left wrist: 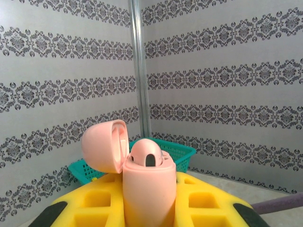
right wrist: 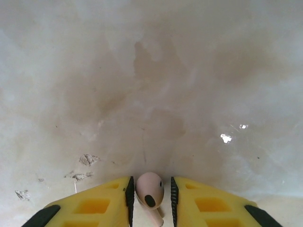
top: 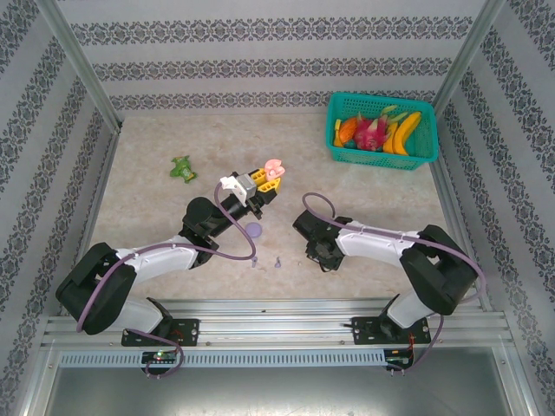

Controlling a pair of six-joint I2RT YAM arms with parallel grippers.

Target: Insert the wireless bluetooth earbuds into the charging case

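The pink earbud's stem sits slanted in the right gripper's fingertips, so the robot should open that gripper wide, back away and close on the earbud's head point(right wrist: 149, 188) with the stem in line.
My left gripper point(top: 263, 180) is raised over the middle of the table and shut on a pale pink charging case point(left wrist: 147, 189). The case's lid point(left wrist: 105, 145) is flipped open and one pink earbud point(left wrist: 147, 155) sits in it. My right gripper point(right wrist: 150, 198) is low over the table, jaws open, with a second pink earbud point(right wrist: 149, 189) lying on the tabletop between its pads; a narrow gap shows on each side. In the top view the right gripper point(top: 314, 251) hides this earbud. Two purple earbuds point(top: 257, 265) point(top: 277, 262) lie near the front, by a round purple case point(top: 254, 230).
A teal basket point(top: 381, 154) of toy fruit stands at the back right. A small green toy point(top: 182, 168) lies at the back left. Patterned walls close in the table on three sides, and a metal rail runs along the near edge.
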